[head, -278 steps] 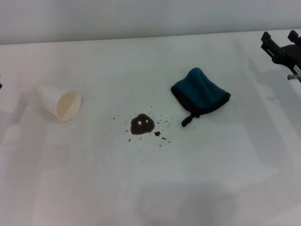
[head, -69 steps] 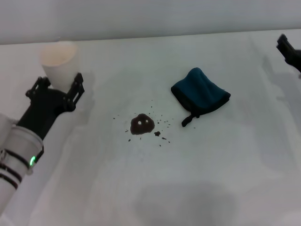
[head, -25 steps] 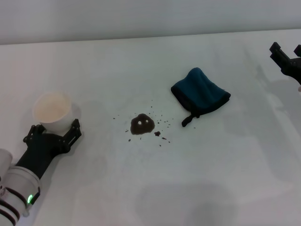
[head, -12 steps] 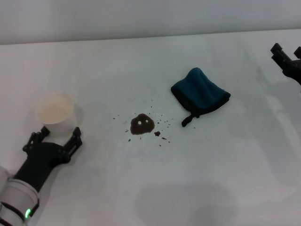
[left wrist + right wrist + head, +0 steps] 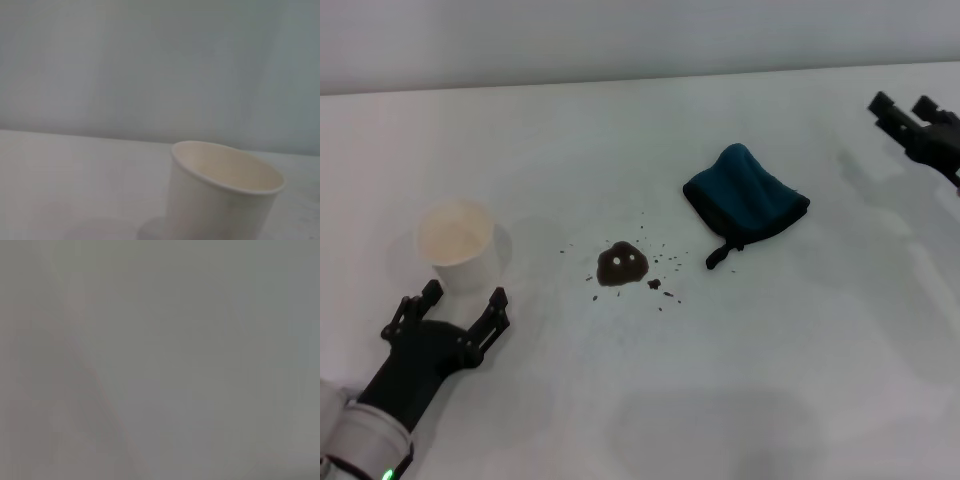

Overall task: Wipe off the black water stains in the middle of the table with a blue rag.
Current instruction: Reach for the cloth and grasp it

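Observation:
Next, I close my right gripper on the side of the blue rag (image 5: pixel 773 195) away from the black water stains, so that the rag's black loop tag stays free.
The black water stains (image 5: pixel 622 264) lie in the middle of the white table (image 5: pixel 650 400), a dark blob ringed by specks. The blue rag (image 5: pixel 745 198) lies crumpled to their right, its black loop tag pointing toward me. My right gripper (image 5: pixel 903 106) hovers open and empty at the far right, well right of the rag. My left gripper (image 5: pixel 464 297) is at the near left, its fingers (image 5: pixel 498 300) flanking the base of an upright white paper cup (image 5: pixel 460 245). The right wrist view shows only blank grey.
The white paper cup also fills the lower right of the left wrist view (image 5: pixel 220 200), standing on the table before a pale wall. The table's far edge (image 5: pixel 620 78) meets that wall.
My left gripper has come in from the left edge and down, and the cup, which lay on its side, now stands upright. My right gripper has shifted left, toward the rag. The rag and stains have not moved.

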Controlling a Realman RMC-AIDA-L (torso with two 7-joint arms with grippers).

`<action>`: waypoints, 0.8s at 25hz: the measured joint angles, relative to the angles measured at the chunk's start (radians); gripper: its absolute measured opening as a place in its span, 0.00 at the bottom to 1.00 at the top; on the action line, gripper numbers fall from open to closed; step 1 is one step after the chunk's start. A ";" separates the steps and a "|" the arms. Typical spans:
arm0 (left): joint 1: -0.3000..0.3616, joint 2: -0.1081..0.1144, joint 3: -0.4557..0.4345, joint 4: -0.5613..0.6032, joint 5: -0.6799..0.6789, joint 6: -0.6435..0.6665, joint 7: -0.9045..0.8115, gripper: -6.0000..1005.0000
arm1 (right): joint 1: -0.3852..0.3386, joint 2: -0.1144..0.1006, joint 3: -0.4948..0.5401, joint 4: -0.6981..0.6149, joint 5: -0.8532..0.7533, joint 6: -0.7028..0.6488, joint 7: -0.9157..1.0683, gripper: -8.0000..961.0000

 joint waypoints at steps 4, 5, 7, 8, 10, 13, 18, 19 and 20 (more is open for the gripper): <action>0.066 0.001 0.000 0.001 0.019 0.098 0.000 0.88 | -0.001 0.001 -0.176 -0.064 0.000 -0.005 0.062 0.88; 0.066 0.001 0.000 0.001 0.019 0.098 0.000 0.88 | 0.000 0.001 -0.207 -0.078 0.000 -0.009 0.076 0.88; 0.102 0.002 0.000 -0.001 0.020 0.155 0.000 0.88 | 0.002 0.000 -0.304 -0.134 0.000 -0.038 0.136 0.88; 0.115 0.002 0.000 -0.003 0.020 0.182 0.000 0.88 | 0.003 -0.001 -0.344 -0.162 -0.001 -0.058 0.168 0.87; 0.138 0.004 0.000 -0.009 0.018 0.226 0.000 0.88 | 0.003 -0.006 -0.437 -0.247 -0.025 -0.104 0.262 0.87; 0.159 0.007 -0.002 -0.033 0.013 0.264 -0.012 0.88 | 0.003 -0.019 -0.517 -0.416 -0.163 -0.179 0.460 0.87; 0.167 0.008 -0.003 -0.094 0.010 0.307 -0.106 0.88 | 0.030 -0.023 -0.526 -0.708 -0.611 -0.234 0.916 0.87; 0.167 0.007 -0.003 -0.111 0.010 0.318 -0.130 0.88 | 0.041 -0.021 -0.526 -0.755 -0.699 -0.229 1.005 0.87; 0.168 0.007 -0.003 -0.147 0.007 0.346 -0.170 0.88 | 0.075 -0.007 -0.534 -0.880 -0.952 -0.198 1.212 0.87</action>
